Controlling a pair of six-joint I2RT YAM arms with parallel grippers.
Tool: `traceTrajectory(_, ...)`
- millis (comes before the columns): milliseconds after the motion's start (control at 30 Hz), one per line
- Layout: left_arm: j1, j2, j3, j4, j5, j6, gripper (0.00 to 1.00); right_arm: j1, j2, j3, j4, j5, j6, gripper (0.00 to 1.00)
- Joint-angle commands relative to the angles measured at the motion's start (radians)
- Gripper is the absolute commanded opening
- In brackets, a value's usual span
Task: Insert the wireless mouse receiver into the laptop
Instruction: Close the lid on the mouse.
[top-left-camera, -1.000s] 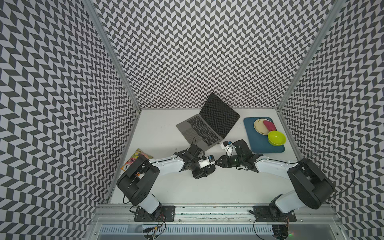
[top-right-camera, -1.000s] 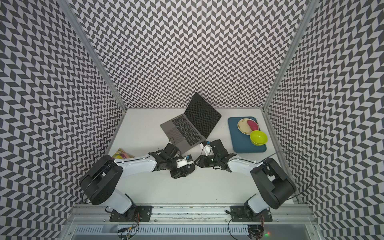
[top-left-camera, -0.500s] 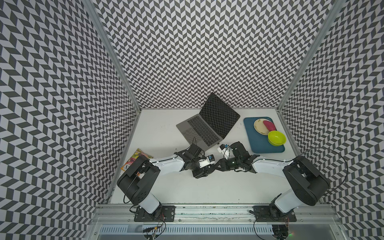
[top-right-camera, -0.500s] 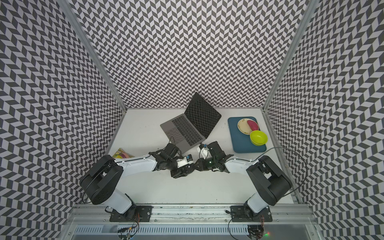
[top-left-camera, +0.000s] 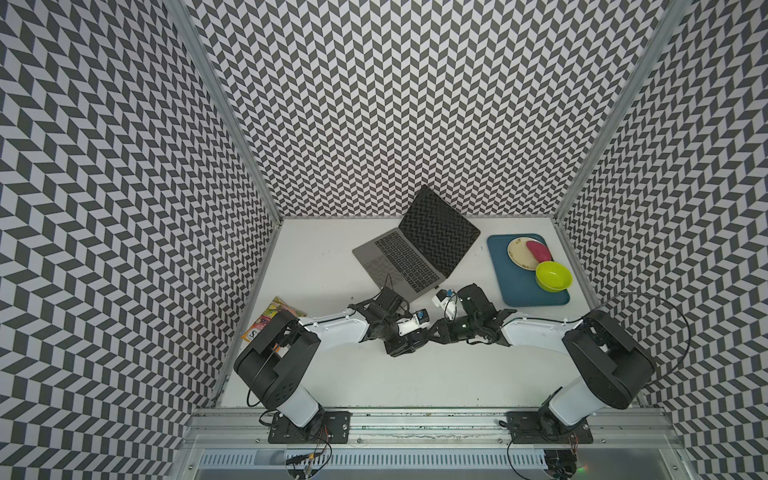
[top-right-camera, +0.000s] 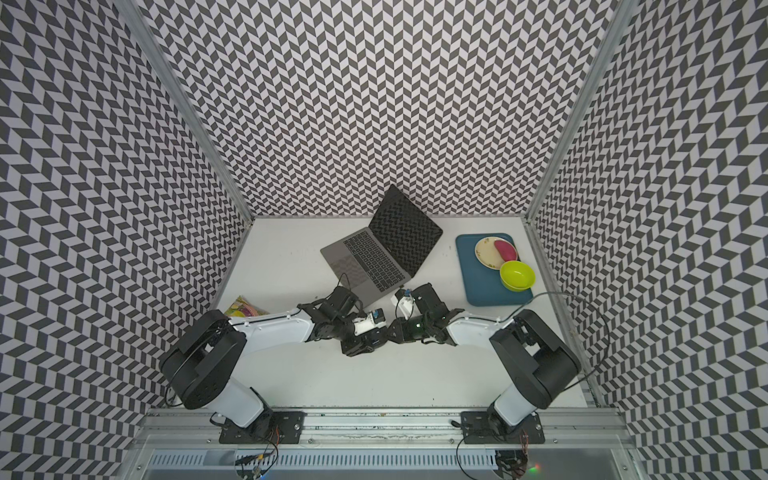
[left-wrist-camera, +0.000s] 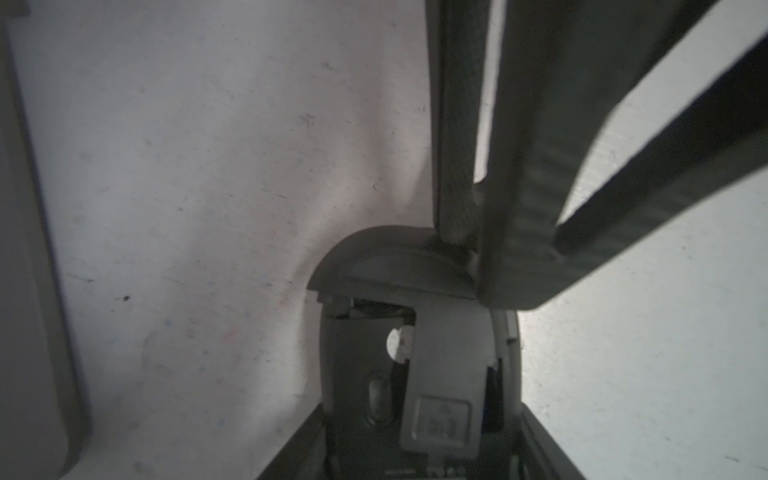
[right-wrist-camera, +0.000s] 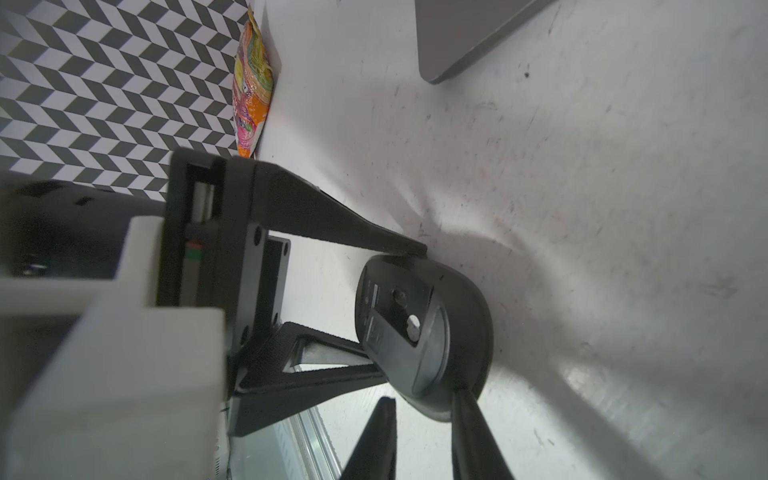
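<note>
The mouse's cover is crooked, with one corner sticking out past the mouse's side, so next my right gripper opens, grips the cover's end rim (right-wrist-camera: 434, 404) deeper and turns the cover square.
The grey laptop (top-left-camera: 409, 259) stands open at the back of the table, its near corner visible in the right wrist view (right-wrist-camera: 457, 37). My left gripper (right-wrist-camera: 395, 309) is shut on a black oval mouse (right-wrist-camera: 457, 332), held just above the table with its underside showing (left-wrist-camera: 357, 374). My right gripper (right-wrist-camera: 424, 398) meets it tip to tip in both top views (top-left-camera: 430, 332). Its jaws stand narrow astride the mouse's end rim, one finger (right-wrist-camera: 473, 432) against the mouse, the other a hair off it. I cannot make out the wireless mouse receiver in any view.
A blue tray (top-left-camera: 515, 291) at the right holds a plate (top-left-camera: 519, 253) and a green bowl (top-left-camera: 553, 275). A bright snack packet (top-left-camera: 272, 318) lies by the left wall. Patterned walls close in three sides.
My right gripper has moved left up to the mouse, and its jaws have narrowed. The left arm and the mouse have stayed put.
</note>
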Motion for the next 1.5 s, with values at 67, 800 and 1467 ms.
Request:
traceTrajectory(67, 0.000, 0.023, 0.023, -0.008, 0.002, 0.010, 0.39, 0.009, -0.003, 0.027, 0.000, 0.034, -0.014, 0.25)
traceTrajectory(800, -0.016, -0.003, -0.002, 0.008, -0.037, 0.045, 0.39, -0.004, -0.013, 0.021, 0.021, 0.076, -0.014, 0.51)
traceTrajectory(1467, -0.022, -0.004, -0.006, 0.008, -0.040, 0.049, 0.38, -0.001, 0.087, 0.015, -0.001, 0.087, -0.109, 0.36)
